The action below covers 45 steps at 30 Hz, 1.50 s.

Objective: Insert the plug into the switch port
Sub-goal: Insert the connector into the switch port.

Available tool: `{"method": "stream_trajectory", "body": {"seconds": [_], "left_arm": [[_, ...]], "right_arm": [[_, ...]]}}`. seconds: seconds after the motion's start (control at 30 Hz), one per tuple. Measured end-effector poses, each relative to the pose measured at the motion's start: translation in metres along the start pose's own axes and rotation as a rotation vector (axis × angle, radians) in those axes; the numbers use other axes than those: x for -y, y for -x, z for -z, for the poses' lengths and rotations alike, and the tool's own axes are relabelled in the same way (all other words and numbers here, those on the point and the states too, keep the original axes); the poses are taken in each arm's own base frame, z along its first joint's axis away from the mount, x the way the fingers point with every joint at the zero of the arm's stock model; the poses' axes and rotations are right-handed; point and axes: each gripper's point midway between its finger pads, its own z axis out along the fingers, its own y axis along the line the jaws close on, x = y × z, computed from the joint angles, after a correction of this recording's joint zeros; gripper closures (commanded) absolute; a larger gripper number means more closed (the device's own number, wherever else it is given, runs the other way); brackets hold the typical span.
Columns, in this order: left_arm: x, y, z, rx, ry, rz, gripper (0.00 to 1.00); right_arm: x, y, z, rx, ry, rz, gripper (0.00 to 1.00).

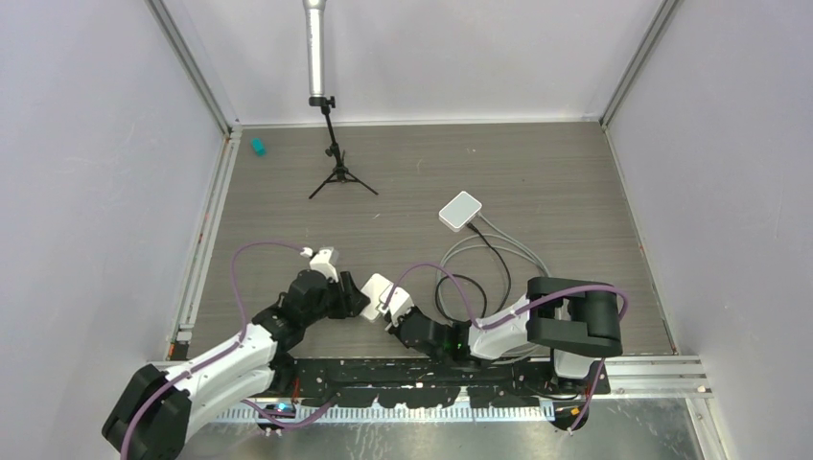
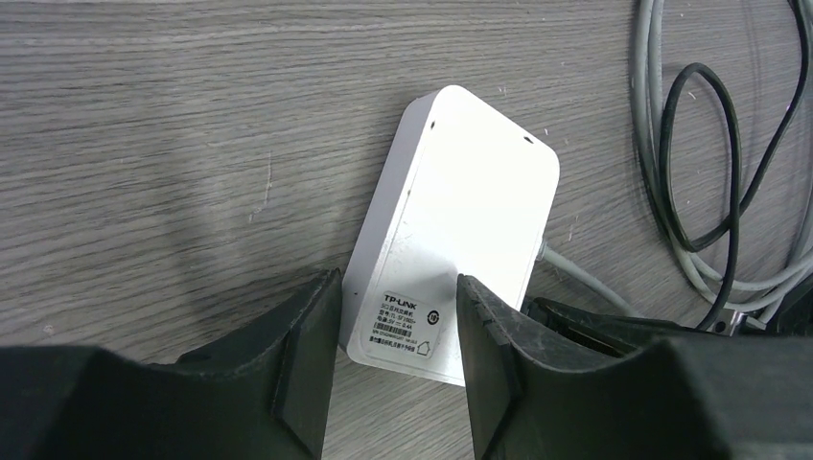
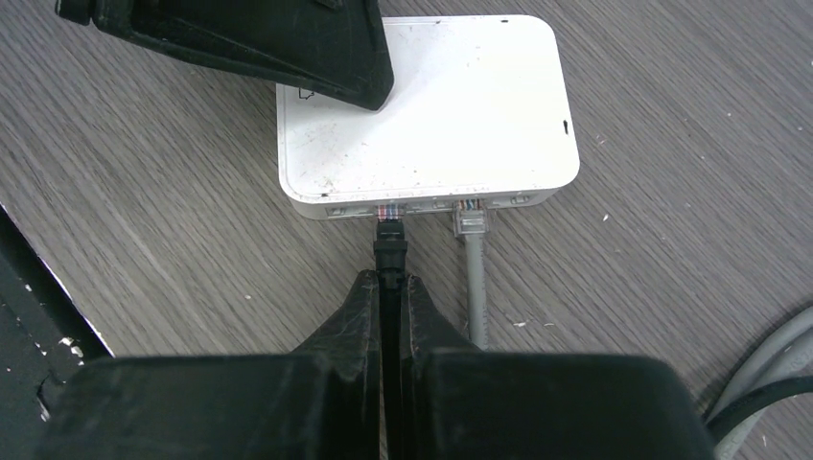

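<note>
The switch's labelled end is under my crooked left gripper, so it should open and grip squarely across the switch's middle (image 2: 455, 228) before the plug goes in.
The white switch (image 3: 451, 105) lies flat on the wood table, label side up, and also shows in the top view (image 1: 377, 287) and the left wrist view (image 2: 470, 211). My right gripper (image 3: 388, 280) is shut on the black plug (image 3: 389, 240), whose clear tip sits at a port on the switch's near side. A grey cable (image 3: 475, 278) is plugged into the neighbouring port. My left gripper (image 2: 398, 321) is open over the switch's labelled end, one finger (image 2: 307, 355) beside its edge, the other finger (image 2: 494, 355) over its top face.
A second white box (image 1: 460, 211) lies further back with grey and black cables (image 1: 479, 273) looping toward my right arm. A small black tripod (image 1: 337, 172) stands at the back. A teal object (image 1: 257, 147) lies at the far left corner.
</note>
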Motion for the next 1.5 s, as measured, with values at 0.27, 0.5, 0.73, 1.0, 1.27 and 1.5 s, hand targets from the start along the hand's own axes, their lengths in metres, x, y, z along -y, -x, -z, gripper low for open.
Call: {"method": "stream_trajectory", "body": {"seconds": [0.27, 0.5, 0.73, 1.0, 1.27, 1.5], "left_arm": [[-0.002, 0.0, 0.0, 0.026, 0.014, -0.016, 0.53], [-0.002, 0.001, 0.0, 0.041, 0.028, -0.031, 0.53], [-0.004, -0.002, -0.001, 0.069, 0.068, -0.053, 0.53], [-0.003, 0.003, -0.01, 0.122, 0.099, -0.069, 0.53], [0.003, 0.006, -0.009, 0.125, 0.094, -0.088, 0.37], [0.014, -0.014, 0.01, 0.016, 0.045, -0.147, 0.18]], "right_arm": [[-0.001, 0.003, -0.005, 0.002, 0.029, 0.079, 0.99], [0.002, 0.005, -0.008, 0.001, 0.04, 0.091, 1.0], [0.009, 0.008, -0.013, -0.01, 0.034, 0.108, 1.0], [0.017, 0.01, -0.018, -0.037, 0.037, 0.175, 1.0], [0.02, 0.01, -0.018, -0.035, 0.039, 0.195, 1.0], [0.004, 0.004, -0.005, -0.027, 0.172, 0.181, 1.0]]}}
